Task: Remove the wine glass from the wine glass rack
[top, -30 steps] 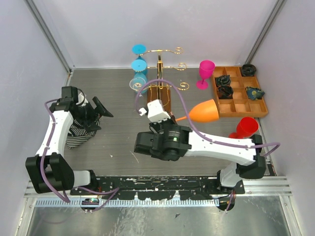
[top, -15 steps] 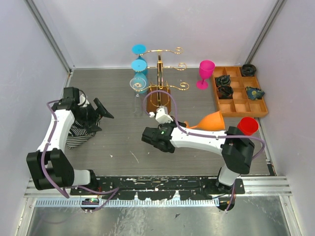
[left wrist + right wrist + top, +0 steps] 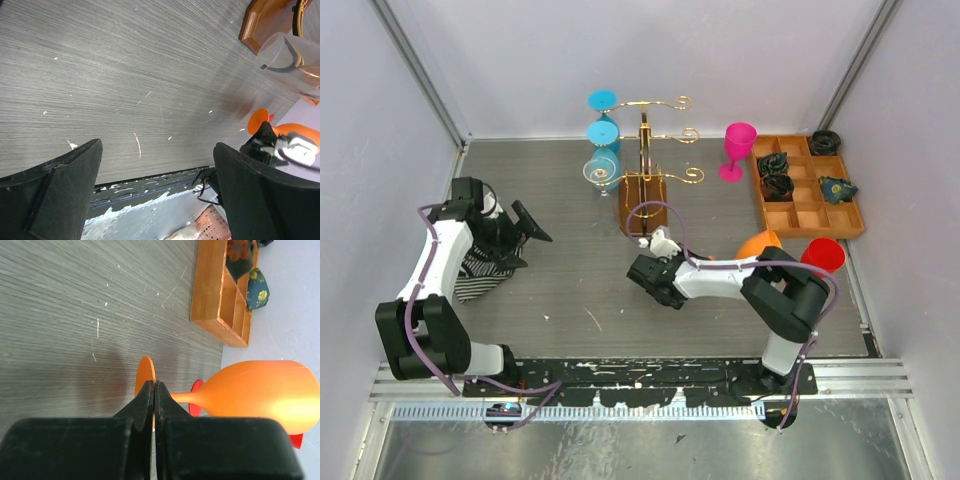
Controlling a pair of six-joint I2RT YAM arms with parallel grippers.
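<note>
The orange wine glass, now sideways low over the table, will go down on the table (image 3: pixel 767 249) (image 3: pixel 182 349) between the compartment tray and the red glass, set there by my right gripper.
The wine glass rack (image 3: pixel 645 130), gold wire on a brown wooden base (image 3: pixel 265 20), stands at the back middle. Two blue glasses (image 3: pixel 603 133) and a clear glass (image 3: pixel 600 170) hang on its left arms. My right gripper (image 3: pixel 154 385) is shut on the round foot (image 3: pixel 144 374) of an orange wine glass (image 3: pixel 260 390). That glass (image 3: pixel 757 243) lies sideways low over the table, in front of and right of the rack, clear of the wire. My left gripper (image 3: pixel 157 145) is open and empty at the left (image 3: pixel 525 225).
A pink glass (image 3: pixel 738 150) stands upright right of the rack. A red glass (image 3: pixel 823 255) stands close to the orange one. The orange-brown compartment tray (image 3: pixel 807 185) holds dark items at the back right. A striped cloth (image 3: pixel 480 265) lies under the left arm.
My right arm has come down and folded in, carrying the orange glass lower and to the right, away from the rack. The left arm has stayed put.
</note>
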